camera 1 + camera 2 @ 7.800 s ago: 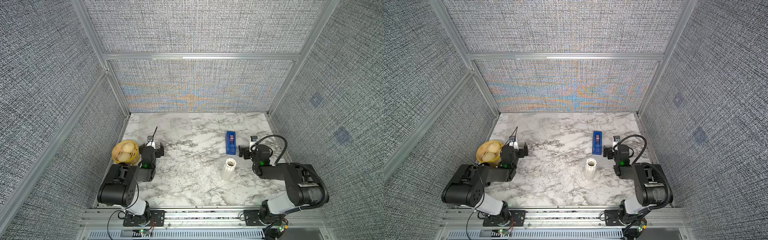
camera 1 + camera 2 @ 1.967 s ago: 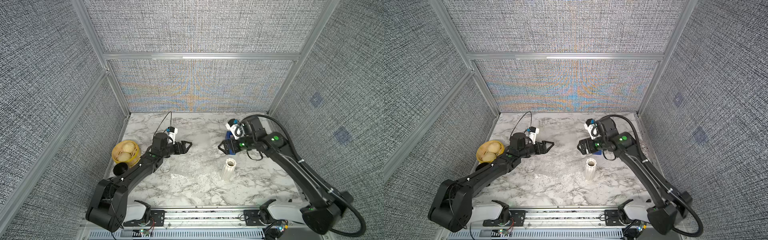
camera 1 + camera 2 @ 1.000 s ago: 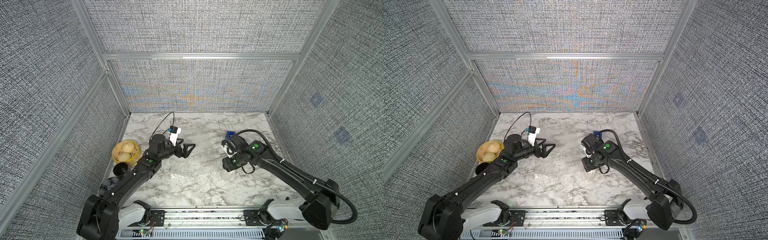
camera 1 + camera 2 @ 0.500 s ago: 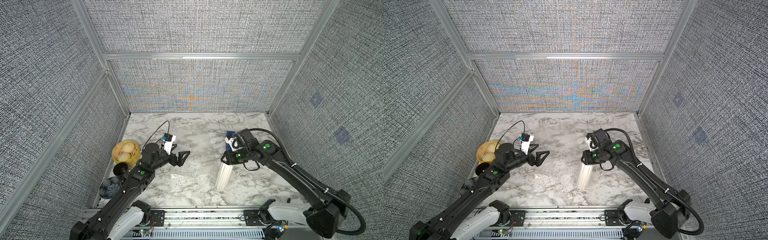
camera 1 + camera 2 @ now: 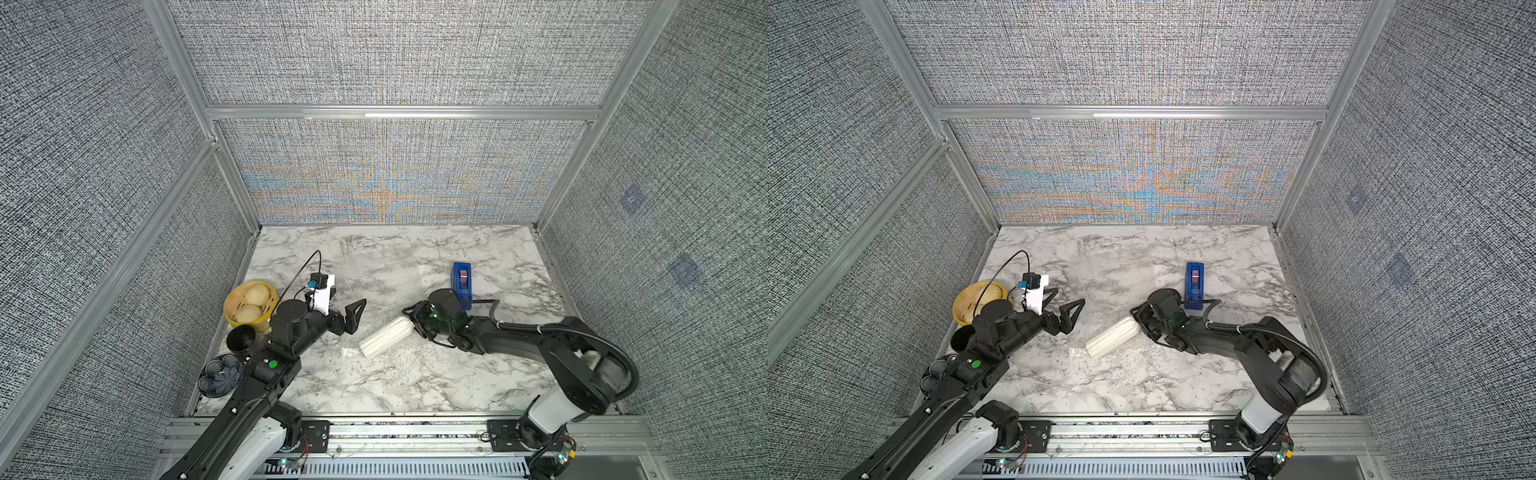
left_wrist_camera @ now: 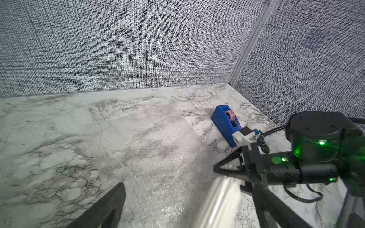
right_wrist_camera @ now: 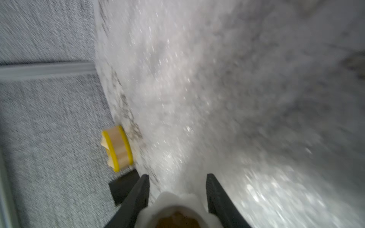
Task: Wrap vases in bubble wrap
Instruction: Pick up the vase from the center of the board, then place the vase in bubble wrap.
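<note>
Next, my right gripper lets go of the white vase on the bubble wrap (image 5: 384,324), with the vase's base close to my left gripper's fingers.
The white ribbed vase (image 5: 385,337) (image 5: 1112,337) lies tilted on its side over the bubble wrap (image 5: 374,278) (image 5: 1113,270), a clear glistening sheet spread on the marble. My right gripper (image 5: 410,326) (image 5: 1138,326) is shut on the vase at its rim end. In the right wrist view the scalloped rim with its dark inside (image 7: 177,209) sits between the two black fingers (image 7: 138,197). My left gripper (image 5: 347,297) (image 5: 1067,297) is open and holds nothing, a short way left of the vase's base. In the left wrist view the vase (image 6: 217,201) is a blurred white streak.
A blue tape dispenser (image 5: 462,284) (image 6: 225,122) stands just behind the right gripper. At the left edge are a yellow bowl of buns (image 5: 249,305) (image 7: 117,148), a black cup (image 5: 241,338) and a dark ribbed piece (image 5: 220,376). Grey walls close three sides.
The right gripper has swung the vase from hanging tilted near the front to lying lower over the sheet, base to the left. The left gripper stays open and has shifted slightly.
</note>
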